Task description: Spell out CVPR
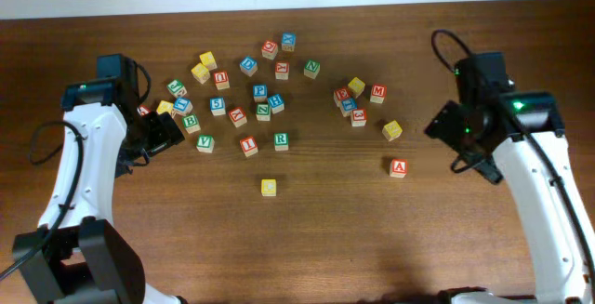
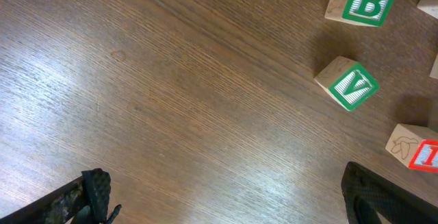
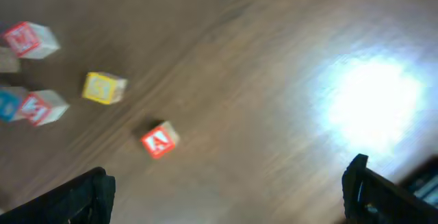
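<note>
Next, I close my left gripper on the sides of the green V cube (image 1: pixel 205 144) (image 2: pixel 347 83), in front of the green B cube, because V comes after C in CVPR.
A yellow-faced cube (image 1: pixel 268 187) stands alone in front of the scattered pile; its letter is too small to read. Behind it sit the green V cube (image 1: pixel 204 142), the green R cube (image 1: pixel 281 140) and the blue P cube (image 1: pixel 259 91). My left gripper (image 1: pixel 164 130) hovers open just left of the V cube (image 2: pixel 352 83), with only bare wood between its fingers (image 2: pixel 92 193). At the right, away from the pile, my right gripper (image 1: pixel 463 146) is open and holds nothing. In the right wrist view, the right gripper (image 3: pixel 226 196) shows only table between its jaws.
Several other lettered cubes are scattered across the back middle of the wooden table (image 1: pixel 372 239). A green B cube (image 2: pixel 366 1) and a red-lettered cube (image 2: pixel 417 152) flank the V. A red A cube (image 1: pixel 398 167) and a yellow cube (image 1: pixel 391 130) lie near my right gripper.
</note>
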### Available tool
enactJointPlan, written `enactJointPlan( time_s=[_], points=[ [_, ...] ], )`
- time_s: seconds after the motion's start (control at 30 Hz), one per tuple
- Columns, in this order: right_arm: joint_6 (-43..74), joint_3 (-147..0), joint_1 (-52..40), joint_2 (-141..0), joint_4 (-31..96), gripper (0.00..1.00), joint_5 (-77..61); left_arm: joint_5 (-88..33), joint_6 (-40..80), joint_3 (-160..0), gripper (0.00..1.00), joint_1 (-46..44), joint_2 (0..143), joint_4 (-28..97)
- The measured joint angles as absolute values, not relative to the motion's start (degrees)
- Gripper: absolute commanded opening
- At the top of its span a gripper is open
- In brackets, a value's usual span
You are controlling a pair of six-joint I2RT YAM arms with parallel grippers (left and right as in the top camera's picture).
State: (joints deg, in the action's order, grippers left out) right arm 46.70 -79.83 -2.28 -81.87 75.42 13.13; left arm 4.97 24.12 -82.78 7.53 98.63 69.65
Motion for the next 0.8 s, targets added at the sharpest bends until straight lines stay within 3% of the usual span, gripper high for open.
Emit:
enactJointPlan(
  time_s=[0.1,0.43,0.67,0.8],
  points=[
    [46.7,-79.8,1.5,-81.9,75.6,0.98,13.8,5.0,24.1,-82.8,0.99,7.5,98.6,69.6],
    [46.7,-79.8,1.7,-81.9,75.6,0.98,14.0,4.3,24.1,-82.8,0.99,7.5,98.6,69.6],
    [46.7,-79.8,1.7,-81.9,75.6,0.98,14.0,-13.9,24.3,-82.8,0.99,7.4,98.6,71.4],
    [46.7,-79.8,1.7,-81.9,75.6,0.99,14.0,-15.6,24.3,-82.8,0.99,6.7,98.6,67.0]
  ],
)
